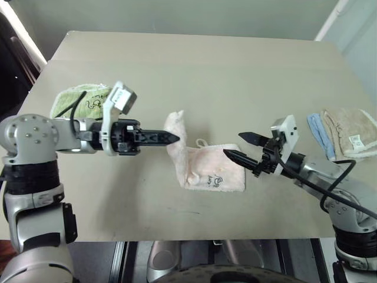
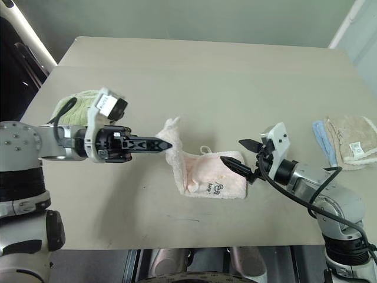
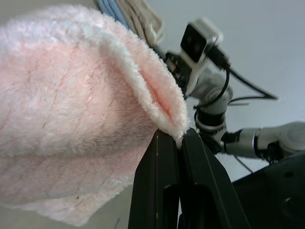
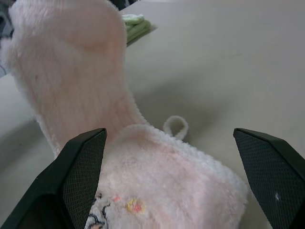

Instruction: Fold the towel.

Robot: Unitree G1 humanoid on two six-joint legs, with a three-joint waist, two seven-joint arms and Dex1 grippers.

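Note:
I need to let go of the pale pink towel's raised corner, now lifted off the table, with my left gripper on its flat edge (image 1: pixel 235 167) nearest my right gripper.
The pale pink towel (image 1: pixel 203 168) lies mid-table, its right part flat with a white loop (image 1: pixel 202 142) and a dark embroidered mark (image 1: pixel 214 181). Its left corner (image 1: pixel 175 125) is lifted off the table. My left gripper (image 1: pixel 175 139) is shut on that raised corner, pointing level toward the right; the left wrist view shows the edge of the towel (image 3: pixel 95 119) pinched between the fingertips. My right gripper (image 1: pixel 237 146) hovers open just right of the towel, holding nothing, and in its wrist view the towel (image 4: pixel 157 181) lies between the spread fingers (image 4: pixel 83 167).
A light green towel (image 1: pixel 79 100) lies at the table's left edge behind my left arm. A beige cloth (image 1: pixel 350 131) and a blue cloth (image 1: pixel 318 133) sit at the right edge. The far half of the table (image 1: pixel 200 65) is bare.

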